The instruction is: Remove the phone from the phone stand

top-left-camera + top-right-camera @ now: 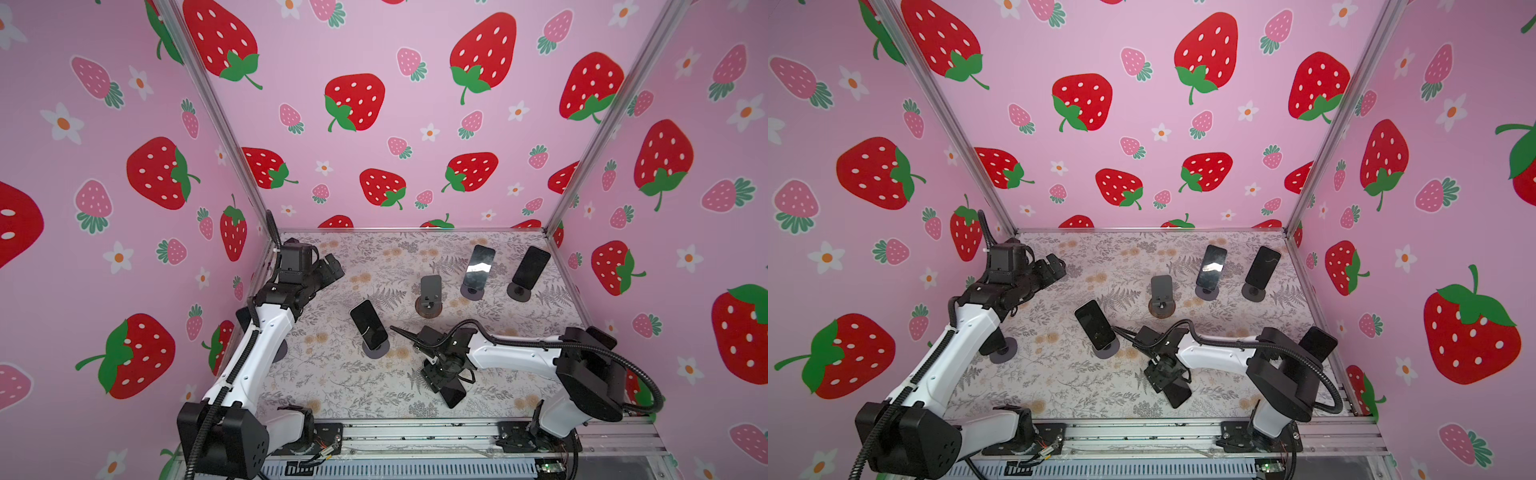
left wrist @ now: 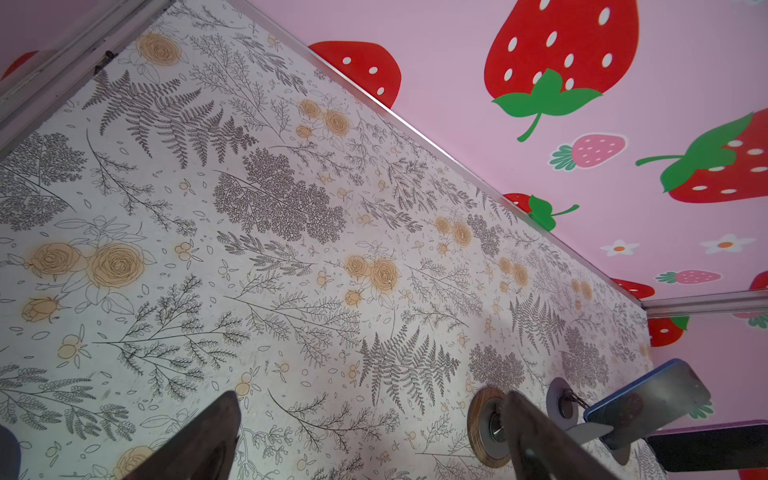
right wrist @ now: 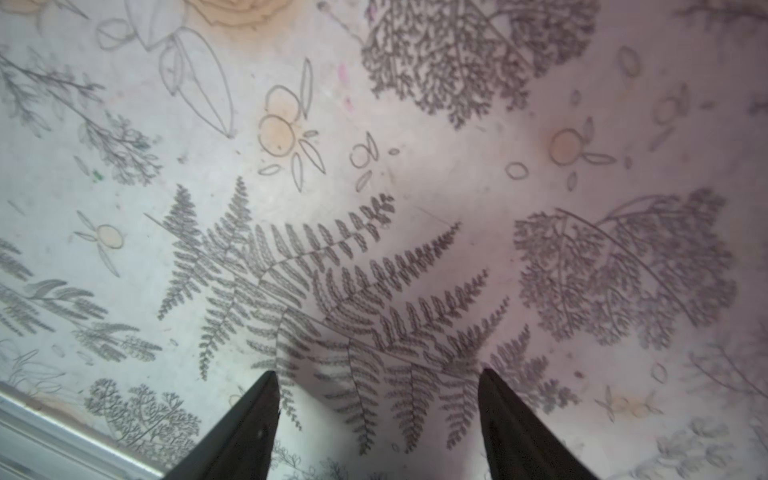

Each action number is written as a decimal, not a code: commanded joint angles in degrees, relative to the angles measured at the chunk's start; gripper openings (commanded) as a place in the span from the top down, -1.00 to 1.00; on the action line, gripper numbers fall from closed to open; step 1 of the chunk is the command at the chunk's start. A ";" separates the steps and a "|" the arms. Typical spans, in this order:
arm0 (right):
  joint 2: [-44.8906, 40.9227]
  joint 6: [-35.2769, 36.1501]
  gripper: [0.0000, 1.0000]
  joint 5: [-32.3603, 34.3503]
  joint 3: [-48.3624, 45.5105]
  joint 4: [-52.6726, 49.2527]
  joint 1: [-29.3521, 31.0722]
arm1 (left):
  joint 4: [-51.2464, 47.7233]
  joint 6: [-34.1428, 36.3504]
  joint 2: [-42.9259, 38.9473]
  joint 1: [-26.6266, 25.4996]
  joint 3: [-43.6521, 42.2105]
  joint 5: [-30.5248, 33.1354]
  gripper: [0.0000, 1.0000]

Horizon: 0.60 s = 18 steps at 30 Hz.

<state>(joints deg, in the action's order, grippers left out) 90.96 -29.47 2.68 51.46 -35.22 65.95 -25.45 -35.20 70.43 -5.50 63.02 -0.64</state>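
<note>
The robot's right gripper should set the black phone, now hanging tilted close above the table, down on the floral table [image 1: 472, 399] close to its front metal rail.
In both top views my right gripper [image 1: 444, 374] [image 1: 1165, 372] points down over the front middle of the floral table, shut on a black phone [image 1: 453, 395] [image 1: 1177, 395] that hangs tilted below it. In the right wrist view the fern print shows between the two dark fingers, close above the table. The phone stand [image 1: 430, 293] [image 1: 1161, 291] with a wood-rimmed base [image 2: 482, 428] stands without a phone at the table's middle. My left gripper [image 1: 332, 268] [image 1: 1054, 268] [image 2: 370, 399] is open at the rear left, holding nothing.
Three other phones sit on stands: one left of centre [image 1: 368, 324] and two at the back right [image 1: 478, 266], [image 1: 530, 266]. Another dark phone [image 1: 1318, 343] shows behind the right arm. A grey stand base [image 1: 282, 351] lies under the left arm. Strawberry walls close three sides.
</note>
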 commanded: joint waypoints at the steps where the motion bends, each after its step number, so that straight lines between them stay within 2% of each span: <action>1: -3.97 -5.53 -0.41 3.56 -1.71 -2.24 -0.59 | 2.57 -1.79 -0.34 0.28 -1.24 -0.50 -0.99; 9: -5.49 -10.38 -0.41 -0.85 -6.57 -0.60 -4.08 | 3.34 -2.54 -0.23 0.35 -2.03 -2.32 -0.99; 14: -5.94 -17.81 -0.42 2.64 -8.66 -4.15 -6.74 | 3.60 -2.63 -2.00 0.40 -3.25 -1.93 -0.99; 18: -7.62 -21.25 -0.41 -2.16 -11.42 -0.53 -10.01 | 4.39 -3.12 -2.85 0.41 -4.06 -1.99 -0.99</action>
<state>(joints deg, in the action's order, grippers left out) 83.74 -45.32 3.16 42.33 -35.97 57.47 -22.37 -37.23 68.75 -5.39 59.57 -2.61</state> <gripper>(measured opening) 0.744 0.993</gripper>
